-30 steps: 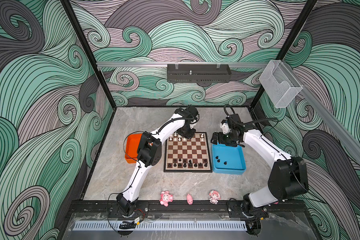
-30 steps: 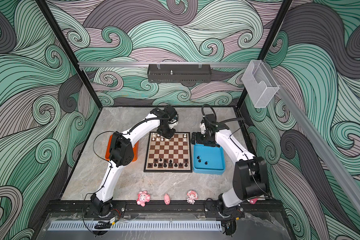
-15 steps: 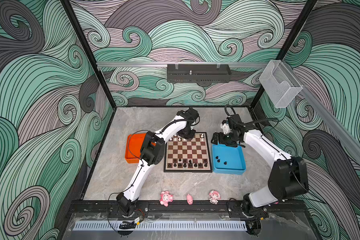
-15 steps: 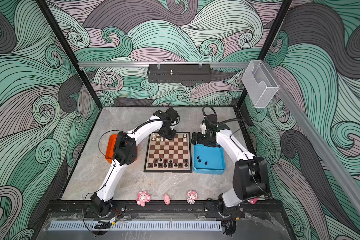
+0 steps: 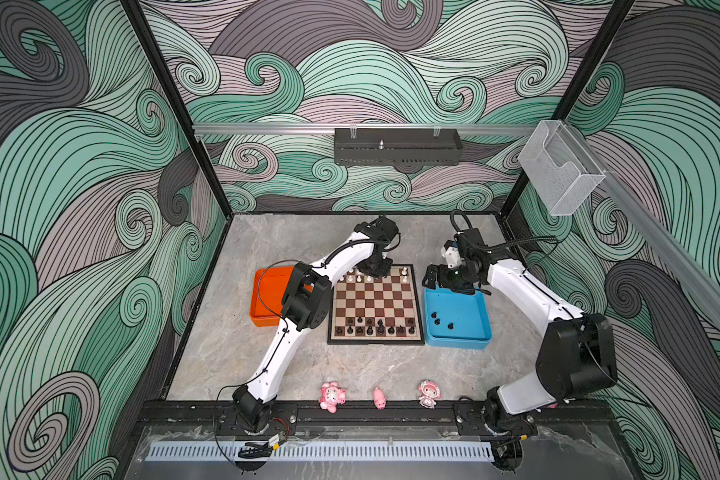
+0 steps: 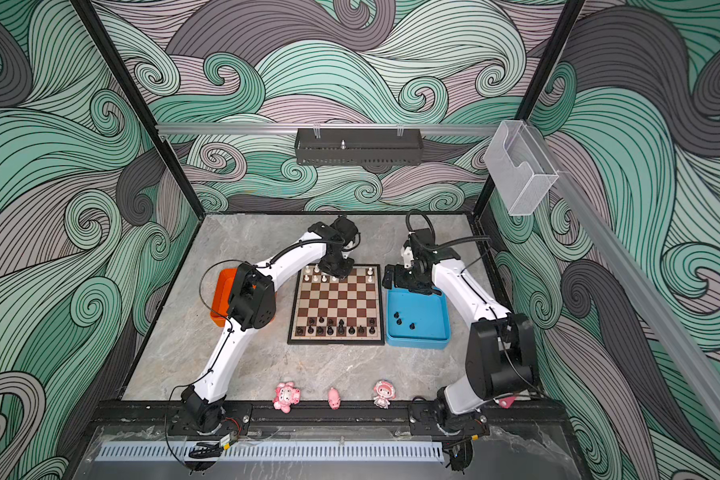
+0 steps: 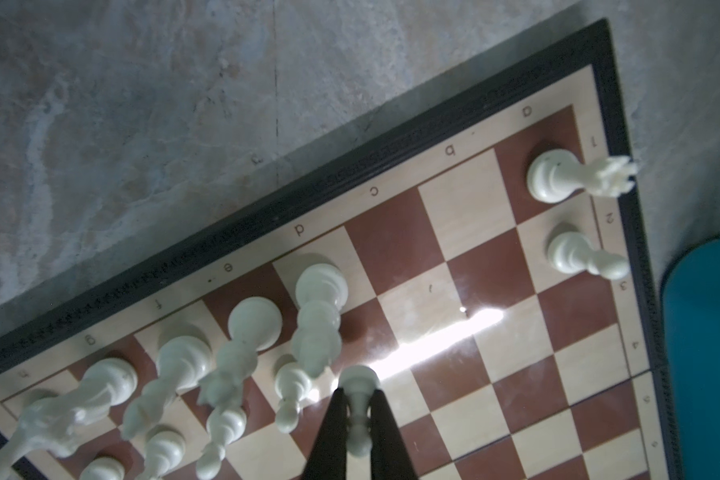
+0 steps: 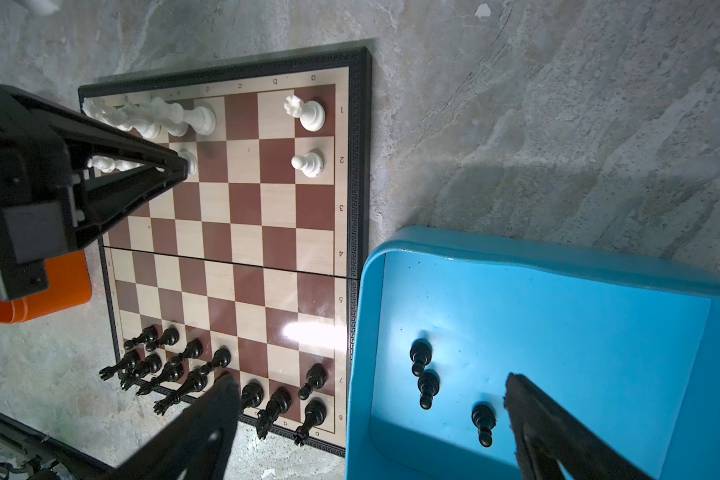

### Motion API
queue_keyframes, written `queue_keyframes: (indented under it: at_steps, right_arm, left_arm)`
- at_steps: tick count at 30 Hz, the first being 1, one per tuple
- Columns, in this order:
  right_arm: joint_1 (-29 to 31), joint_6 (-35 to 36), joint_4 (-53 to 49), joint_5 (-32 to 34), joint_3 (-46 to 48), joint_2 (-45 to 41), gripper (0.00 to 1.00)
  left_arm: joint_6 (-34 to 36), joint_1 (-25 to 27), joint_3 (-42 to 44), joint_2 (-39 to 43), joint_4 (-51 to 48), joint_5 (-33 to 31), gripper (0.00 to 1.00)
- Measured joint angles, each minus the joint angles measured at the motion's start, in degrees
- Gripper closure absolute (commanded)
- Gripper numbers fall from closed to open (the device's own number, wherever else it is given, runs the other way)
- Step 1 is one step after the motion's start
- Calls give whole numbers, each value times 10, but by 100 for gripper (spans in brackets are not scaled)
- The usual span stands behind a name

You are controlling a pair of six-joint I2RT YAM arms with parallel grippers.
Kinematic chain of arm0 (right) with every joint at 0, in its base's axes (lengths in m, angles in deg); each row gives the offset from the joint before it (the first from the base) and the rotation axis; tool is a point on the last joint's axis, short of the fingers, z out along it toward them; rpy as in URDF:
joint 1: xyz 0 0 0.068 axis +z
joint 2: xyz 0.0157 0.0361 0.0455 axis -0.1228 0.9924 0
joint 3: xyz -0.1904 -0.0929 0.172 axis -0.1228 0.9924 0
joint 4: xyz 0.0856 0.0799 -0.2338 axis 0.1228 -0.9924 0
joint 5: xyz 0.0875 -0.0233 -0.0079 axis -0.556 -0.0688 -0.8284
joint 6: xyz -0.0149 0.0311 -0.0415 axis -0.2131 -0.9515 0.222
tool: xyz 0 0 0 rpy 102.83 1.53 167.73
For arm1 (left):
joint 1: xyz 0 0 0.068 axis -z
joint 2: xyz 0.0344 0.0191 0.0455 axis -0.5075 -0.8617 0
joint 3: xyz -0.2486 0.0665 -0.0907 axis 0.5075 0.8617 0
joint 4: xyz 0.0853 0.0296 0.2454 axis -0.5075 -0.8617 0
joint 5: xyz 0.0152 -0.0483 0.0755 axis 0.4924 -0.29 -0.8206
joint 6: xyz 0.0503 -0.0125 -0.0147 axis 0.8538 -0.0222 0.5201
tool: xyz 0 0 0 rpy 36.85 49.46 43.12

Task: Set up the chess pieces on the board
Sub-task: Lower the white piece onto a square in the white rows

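Observation:
Next, my left gripper releases the white pawn on the second-row brown square in column d (image 5: 378, 279) (image 7: 353, 342), next to the other white pawns. The held pawn is now over the far rows.
The board (image 5: 376, 341) lies mid-table, also in the wrist views (image 8: 246, 232) (image 7: 474, 374). White chess pieces (image 5: 352, 277) stand on its far rows, black ones (image 5: 375, 330) on its near rows. My left gripper (image 7: 358, 399) is shut on a white pawn (image 7: 357, 379), on or just above a second-row square beside other white pawns; it is over the far rows in both top views (image 5: 377, 272) (image 6: 336, 272). My right gripper (image 8: 368, 384) is open above the blue tray's (image 8: 362, 316) edge, holding nothing. Three black pawns (image 8: 422, 374) lie in that tray (image 5: 458, 343).
An orange tray (image 5: 267, 299) sits left of the board, partly behind the left arm's elbow. Three pink figurines (image 5: 332, 395) (image 5: 379, 398) (image 5: 429, 392) stand along the table's front edge. A white rook (image 5: 404, 272) and pawn stand alone at the board's far right corner.
The left arm's elbow has drifted slightly to the right while its gripper stays over the board's far rows with the pawn. The right arm has not moved.

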Motion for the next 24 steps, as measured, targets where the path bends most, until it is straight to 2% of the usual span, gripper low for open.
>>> queue_keyframes:
  at_steps: [24]
  right_arm:
    - [-3, 0, 0, -1, 1, 0, 1]
  left_arm:
    - [-19, 0, 0, -12, 11, 0, 86]
